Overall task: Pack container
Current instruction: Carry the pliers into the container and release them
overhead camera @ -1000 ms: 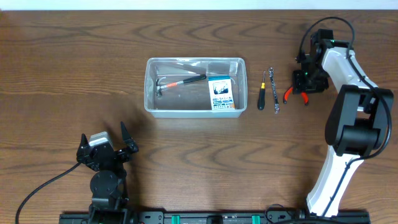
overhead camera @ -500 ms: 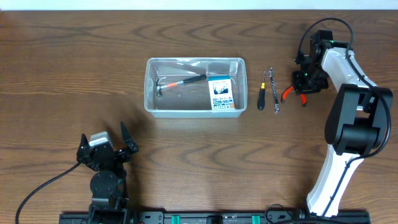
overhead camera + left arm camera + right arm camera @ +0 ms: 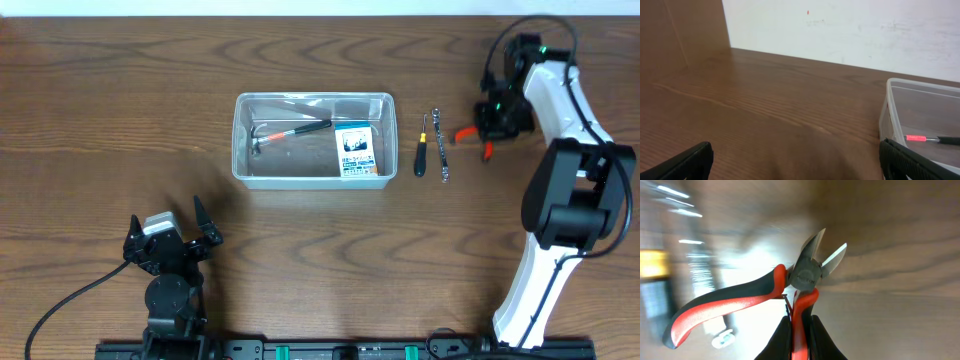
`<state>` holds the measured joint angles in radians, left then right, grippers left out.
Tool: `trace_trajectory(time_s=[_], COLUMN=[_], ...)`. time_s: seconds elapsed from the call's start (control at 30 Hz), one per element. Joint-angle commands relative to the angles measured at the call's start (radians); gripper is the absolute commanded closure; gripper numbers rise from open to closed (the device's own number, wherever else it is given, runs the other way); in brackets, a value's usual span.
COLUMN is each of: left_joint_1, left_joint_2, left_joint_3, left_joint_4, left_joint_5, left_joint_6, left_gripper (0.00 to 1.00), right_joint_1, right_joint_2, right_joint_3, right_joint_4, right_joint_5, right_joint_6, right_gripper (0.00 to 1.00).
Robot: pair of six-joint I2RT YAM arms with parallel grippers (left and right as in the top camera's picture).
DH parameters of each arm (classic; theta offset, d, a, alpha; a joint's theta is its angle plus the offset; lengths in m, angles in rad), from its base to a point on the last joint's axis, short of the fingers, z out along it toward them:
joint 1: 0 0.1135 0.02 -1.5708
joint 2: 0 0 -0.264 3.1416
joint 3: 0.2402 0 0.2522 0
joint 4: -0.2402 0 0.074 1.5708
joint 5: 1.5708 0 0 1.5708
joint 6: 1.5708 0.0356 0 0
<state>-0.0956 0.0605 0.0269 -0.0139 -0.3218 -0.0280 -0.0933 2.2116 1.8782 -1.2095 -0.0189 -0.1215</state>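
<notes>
Next, my right gripper lets go of the red-and-black pliers on the bottom of the container, just in front of the small hammer (image 3: 286,162).
The clear plastic container (image 3: 312,140) sits mid-table with a small hammer (image 3: 290,130) and a blue-and-white box (image 3: 355,151) inside. Its corner and the hammer handle (image 3: 932,139) show at the right of the left wrist view. My right gripper (image 3: 492,128) is shut on one handle of the red-and-black pliers (image 3: 792,285) and holds them above the table at the far right; the other handle splays open. My left gripper (image 3: 170,243) is open and empty near the front left, well away from the container.
A black-handled screwdriver (image 3: 421,153) and a small metal wrench (image 3: 440,146) lie between the container and the right gripper. A white wall (image 3: 850,25) stands behind the table.
My right gripper has lifted the pliers off the table and moved them slightly toward the far edge. The left arm has not moved.
</notes>
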Motion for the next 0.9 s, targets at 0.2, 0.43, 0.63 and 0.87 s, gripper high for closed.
trace_trajectory(time_s=[0.2, 0.43, 0.63, 0.87], left_joint_1=[-0.003, -0.003, -0.003, -0.003], left_joint_2=[-0.004, -0.004, -0.004, -0.004], left_joint_3=[-0.023, -0.023, -0.023, -0.023], left_joint_4=[-0.027, -0.027, -0.027, -0.027], left_joint_5=[-0.02, -0.019, -0.02, -0.019], left_joint_6=[0.002, 0.002, 0.002, 0.002], left_gripper=[0.02, 0.02, 0.02, 0.02], right_joint_1=[0.386, 0.678, 0.756, 0.781], right_joint_2=[-0.326, -0.198, 0.001, 0.138], right_joint_3=[0.17, 0.166, 0.166, 0.166], right_joint_4=[0.139, 0.239, 0.309, 0.303], right_joint_5=[-0.113, -0.058, 0.038, 0.037], right_joint_6=[-0.107, -0.35, -0.623, -0.883], right_gripper=[0.99, 0.99, 0.99, 0.99])
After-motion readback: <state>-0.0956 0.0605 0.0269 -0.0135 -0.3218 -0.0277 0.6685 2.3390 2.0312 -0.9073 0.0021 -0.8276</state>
